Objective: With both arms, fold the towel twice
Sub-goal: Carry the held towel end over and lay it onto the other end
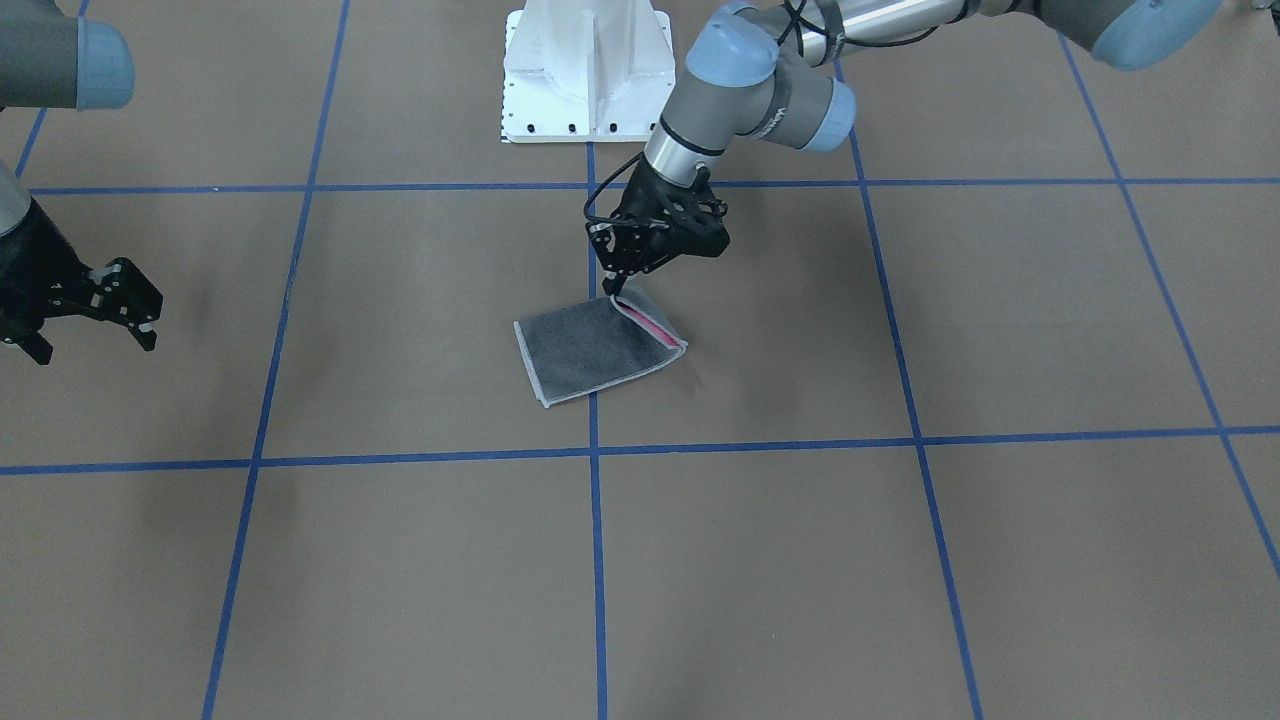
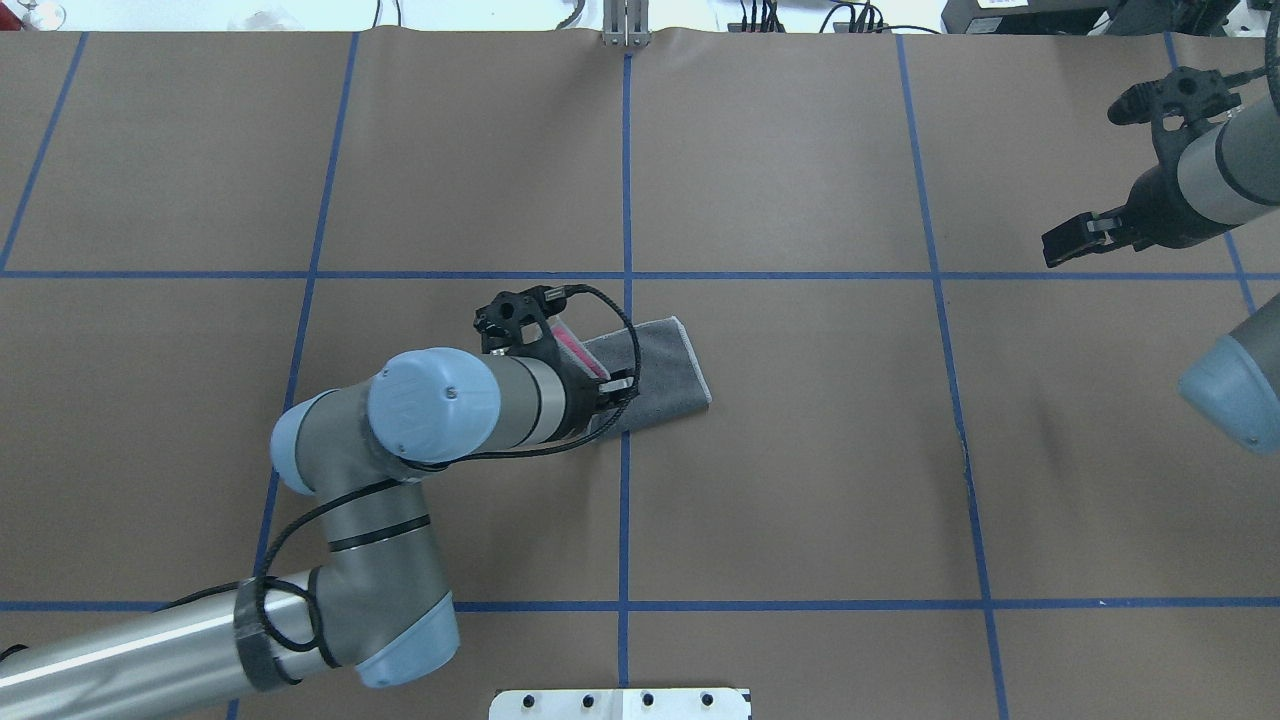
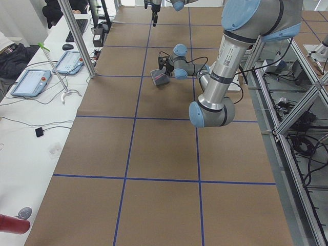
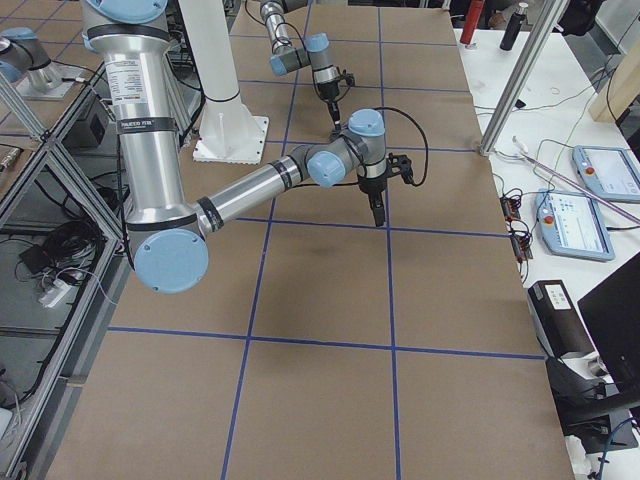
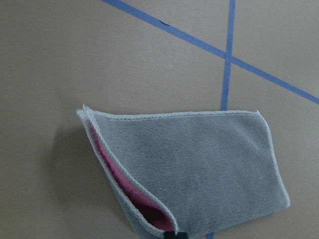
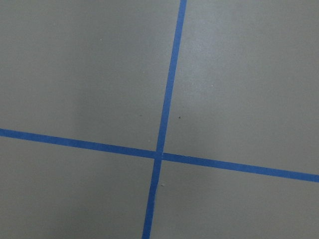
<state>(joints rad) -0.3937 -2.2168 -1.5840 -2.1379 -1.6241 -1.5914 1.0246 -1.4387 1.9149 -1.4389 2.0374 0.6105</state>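
Note:
My left gripper is to lay the towel's lifted layer down over the towel's dark grey side (image 1: 564, 382) (image 5: 235, 128), close to the blue tape crossing.
The towel (image 1: 590, 345) lies folded in half on the brown table near the centre, dark grey face up, with pink showing inside its open edge. It also shows in the overhead view (image 2: 670, 370) and the left wrist view (image 5: 209, 164). My left gripper (image 1: 612, 292) is shut on the towel's upper corner on the robot's side and lifts that layer slightly. In the overhead view the left wrist (image 2: 560, 395) covers part of the towel. My right gripper (image 1: 90, 340) is open and empty, far to the side and above the table; it also shows in the overhead view (image 2: 1085, 232).
The white pedestal base (image 1: 588, 70) stands at the table's edge on the robot's side. Blue tape lines (image 6: 162, 154) cross the table in a grid. Tablets and cables (image 3: 31, 82) lie on the white bench beyond the edge opposite the pedestal.

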